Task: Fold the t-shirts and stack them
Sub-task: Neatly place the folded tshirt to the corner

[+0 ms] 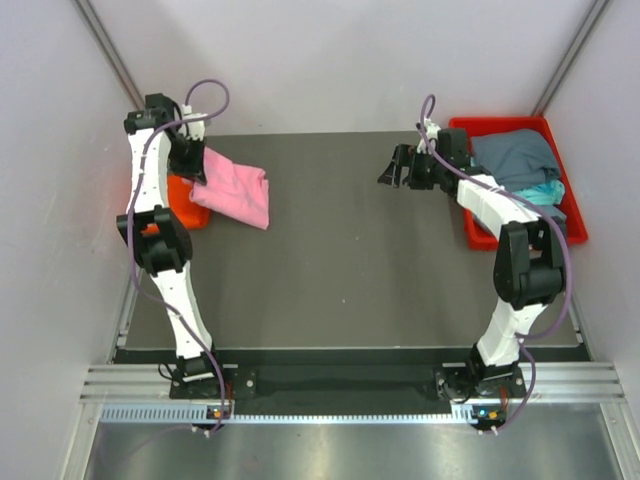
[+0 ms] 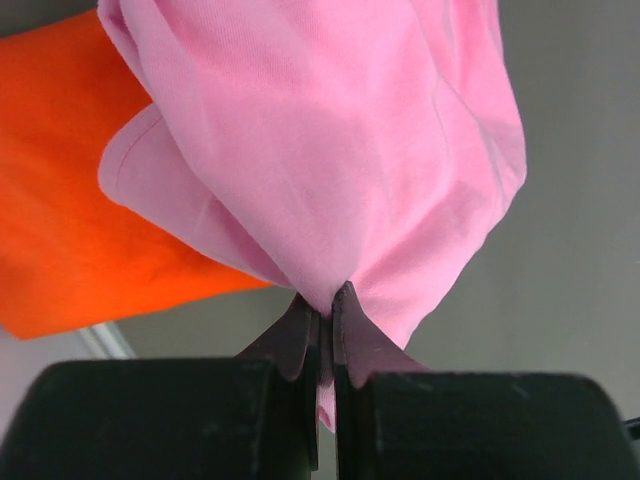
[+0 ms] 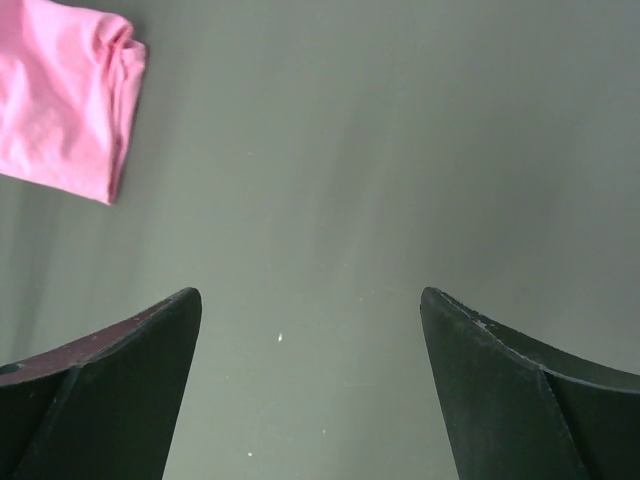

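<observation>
Next, my left gripper puts the pink t-shirt down mostly over the bright orange t-shirt (image 1: 161,200) (image 2: 110,200) by the side wall.
A folded light pink t-shirt (image 1: 238,192) lies at the table's far left, partly over a bright orange t-shirt (image 1: 183,197). My left gripper (image 1: 197,170) is shut on the pink shirt's left edge; the left wrist view shows the pink cloth (image 2: 340,150) pinched between the closed jaws, with the orange shirt (image 2: 70,230) beneath it. My right gripper (image 1: 398,170) is open and empty over bare table just right of the middle, towards the back. The pink shirt also shows in the right wrist view (image 3: 60,100). A grey-blue t-shirt (image 1: 515,155) and a teal one (image 1: 545,192) lie in the tray.
A rigid red plastic tray (image 1: 478,232) stands at the far right edge of the dark table (image 1: 340,270). White walls close in the left, right and back sides.
</observation>
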Motion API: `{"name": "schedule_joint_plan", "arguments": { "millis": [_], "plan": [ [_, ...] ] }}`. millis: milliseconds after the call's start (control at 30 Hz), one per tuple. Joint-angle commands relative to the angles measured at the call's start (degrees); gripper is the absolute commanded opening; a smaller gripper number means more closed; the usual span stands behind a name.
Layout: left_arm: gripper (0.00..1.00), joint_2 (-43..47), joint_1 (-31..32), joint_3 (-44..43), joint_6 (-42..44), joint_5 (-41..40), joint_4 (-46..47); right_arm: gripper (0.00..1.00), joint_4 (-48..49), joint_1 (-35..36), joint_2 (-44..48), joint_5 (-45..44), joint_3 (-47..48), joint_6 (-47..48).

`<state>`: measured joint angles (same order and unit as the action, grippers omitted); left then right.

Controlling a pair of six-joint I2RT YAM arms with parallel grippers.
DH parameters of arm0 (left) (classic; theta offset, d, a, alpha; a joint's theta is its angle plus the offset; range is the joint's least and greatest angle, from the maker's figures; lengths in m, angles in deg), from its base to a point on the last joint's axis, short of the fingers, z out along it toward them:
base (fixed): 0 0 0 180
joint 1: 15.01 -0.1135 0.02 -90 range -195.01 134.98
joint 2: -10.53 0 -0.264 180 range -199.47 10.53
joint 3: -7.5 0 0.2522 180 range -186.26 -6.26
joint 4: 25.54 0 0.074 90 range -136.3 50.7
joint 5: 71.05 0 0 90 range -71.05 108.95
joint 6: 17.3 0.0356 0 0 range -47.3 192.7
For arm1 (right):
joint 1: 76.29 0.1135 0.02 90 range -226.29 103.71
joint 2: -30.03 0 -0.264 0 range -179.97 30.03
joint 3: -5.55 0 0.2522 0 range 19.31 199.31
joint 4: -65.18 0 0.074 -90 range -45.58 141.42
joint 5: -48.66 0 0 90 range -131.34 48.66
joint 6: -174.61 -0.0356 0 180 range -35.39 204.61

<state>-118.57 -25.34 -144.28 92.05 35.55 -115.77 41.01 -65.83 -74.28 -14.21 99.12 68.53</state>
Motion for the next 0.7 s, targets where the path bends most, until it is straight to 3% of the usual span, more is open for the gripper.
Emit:
{"name": "schedule_joint_plan", "arguments": {
  "millis": [0, 667],
  "plan": [
    [0.00, 4.82, -1.63, -2.52, 4.28, -4.29, -2.64, 0.91, 1.80, -0.44, 3.59, -0.24, -0.36, 0.34],
    [0.00, 7.81, -4.44, -2.17, 11.76, -16.07, 5.36, 0.92, 2.50, -0.53, 5.87, 0.11, -4.22, 0.43]
  ]
}}
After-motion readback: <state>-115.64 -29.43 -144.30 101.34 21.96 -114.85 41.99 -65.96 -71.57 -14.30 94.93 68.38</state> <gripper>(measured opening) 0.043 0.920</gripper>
